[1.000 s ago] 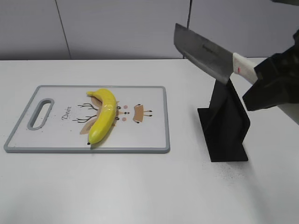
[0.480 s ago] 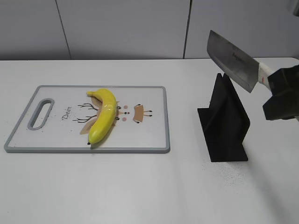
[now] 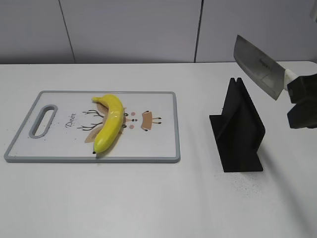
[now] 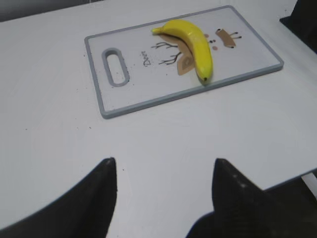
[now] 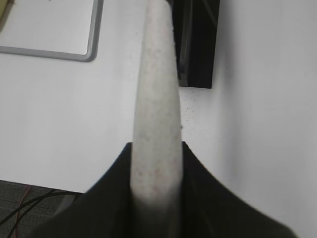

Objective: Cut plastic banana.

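Observation:
Next, my right gripper sets the cleaver down in the slot (image 5: 187,32) between the upright panels of the black knife stand. The cleaver is held in the air above that stand.
A yellow plastic banana (image 3: 110,122) lies whole on a white cutting board (image 3: 158,139) with a grey rim; both also show in the left wrist view, the banana (image 4: 194,40) on the board (image 4: 148,84). My right gripper (image 3: 299,101) is shut on the white handle (image 5: 156,114) of a cleaver. Its steel blade (image 3: 257,67) is held in the air above the black knife stand (image 3: 238,130), far right of the banana. My left gripper (image 4: 162,171) is open and empty over bare table, near the board's front side.
The black knife stand stands upright right of the board and shows in the right wrist view (image 5: 195,44). The board's corner (image 5: 91,49) is at that view's top left. A grey wall runs behind the white table.
My right gripper has carried the cleaver to the right and slightly down, from over the stand's left toward the right edge of the view. The banana and board have not moved.

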